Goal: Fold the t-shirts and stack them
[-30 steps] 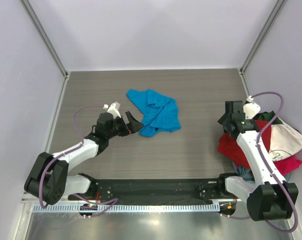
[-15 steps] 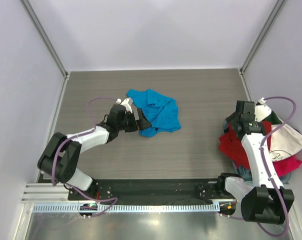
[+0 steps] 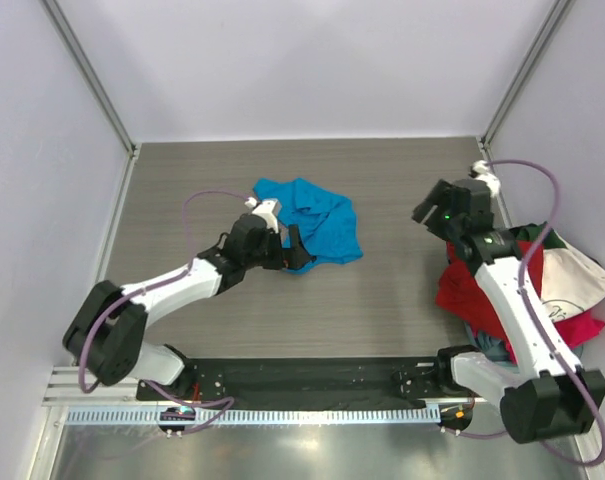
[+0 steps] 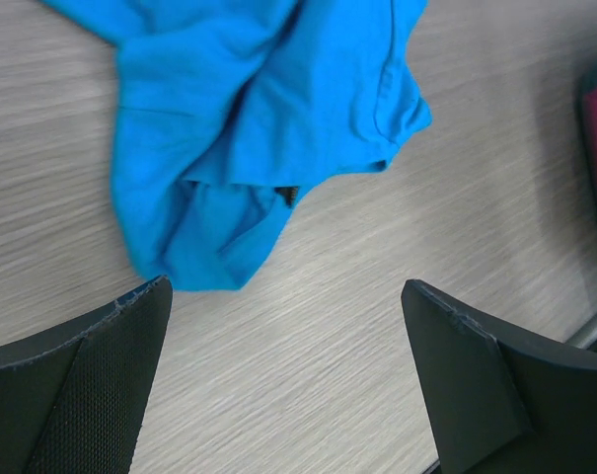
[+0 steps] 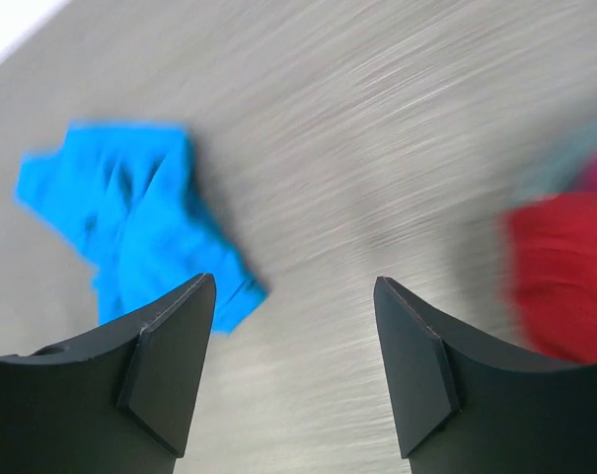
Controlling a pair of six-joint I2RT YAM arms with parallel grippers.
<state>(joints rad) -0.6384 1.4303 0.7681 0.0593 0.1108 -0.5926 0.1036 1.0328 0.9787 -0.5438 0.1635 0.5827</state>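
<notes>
The robot's left gripper should next move to the blue t-shirt's near corner [image 3: 293, 271] [image 4: 158, 274], at the end of its short flap, and close there.
A bright blue t-shirt [image 3: 317, 222] lies crumpled in the middle of the table. My left gripper [image 3: 299, 252] is open at the shirt's near left edge, low over the wood. In the left wrist view the blue t-shirt [image 4: 259, 128] lies just beyond the gripper [image 4: 286, 286], and only bare table shows between the fingers [image 4: 81, 385]. My right gripper [image 3: 430, 213] is open and empty above the table, left of the heap of t-shirts at the right wall: red [image 3: 465, 292], white [image 3: 572, 278], magenta-pink [image 3: 580, 330]. The right wrist view shows the blue t-shirt [image 5: 130, 217] and the red t-shirt [image 5: 564, 286] on either side of the gripper [image 5: 293, 281].
Grey walls with metal corner posts [image 3: 92, 80] close the table on three sides. A black base rail [image 3: 302, 380] runs along the near edge. Bare wood [image 3: 382, 300] lies between the blue t-shirt and the heap.
My left arm has reached right, bringing its open gripper up to the blue t-shirt's near edge. My right arm has swung off the heap, up and left over the table.
</notes>
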